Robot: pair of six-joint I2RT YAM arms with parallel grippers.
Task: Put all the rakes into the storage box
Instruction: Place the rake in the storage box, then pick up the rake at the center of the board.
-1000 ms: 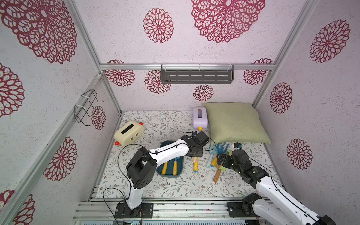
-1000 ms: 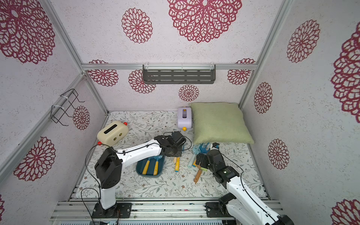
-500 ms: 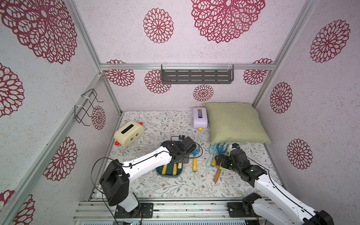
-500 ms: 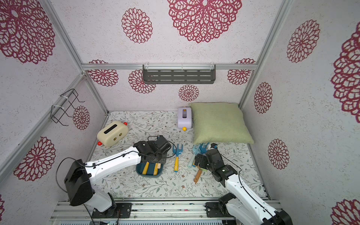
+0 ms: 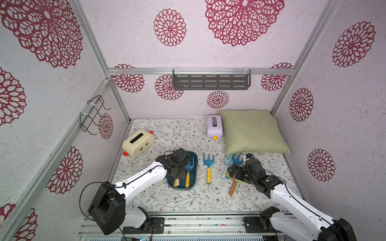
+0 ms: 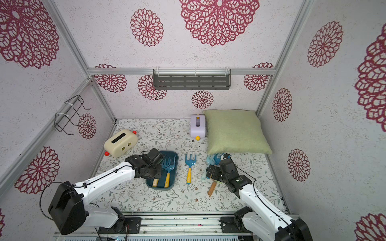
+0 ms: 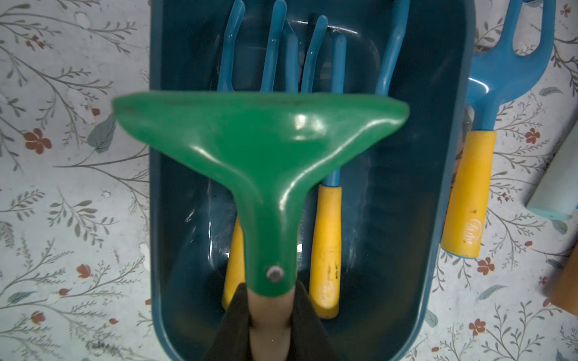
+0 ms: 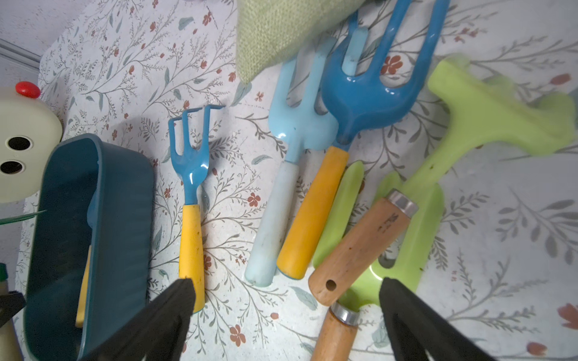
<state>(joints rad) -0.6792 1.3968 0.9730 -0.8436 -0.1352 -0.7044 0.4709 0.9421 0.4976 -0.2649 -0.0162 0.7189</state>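
Next, the left gripper releases the green-headed rake between the yellow handles of the blue tools (image 5: 180, 174) (image 7: 278, 201) inside the storage box. The rake is now held over that box.
My left gripper (image 7: 271, 300) is shut on the wooden handle of a green-headed rake (image 7: 259, 147), just behind the head. It holds the rake over the dark teal storage box (image 7: 438, 187), and two blue tools with yellow handles (image 7: 325, 250) lie inside. In both top views the left gripper (image 5: 177, 164) (image 6: 153, 164) hangs over the box (image 5: 193, 177) (image 6: 173, 179) and hides most of the rake. My right gripper (image 8: 286, 286) (image 5: 235, 173) stands open above a heap of tools by the pillow, holding nothing.
A blue fork with a yellow handle (image 5: 208, 167) lies on the mat just right of the box. Light blue, blue, light green and wooden-handled tools (image 8: 359, 243) are heaped under the right gripper. Further back are a green pillow (image 5: 252, 131), a lilac toaster (image 5: 214, 129) and a cream box (image 5: 137, 143).
The left arm has swung left and toward the front, from beside the blue fork to over the storage box, still shut. The right arm has barely moved.
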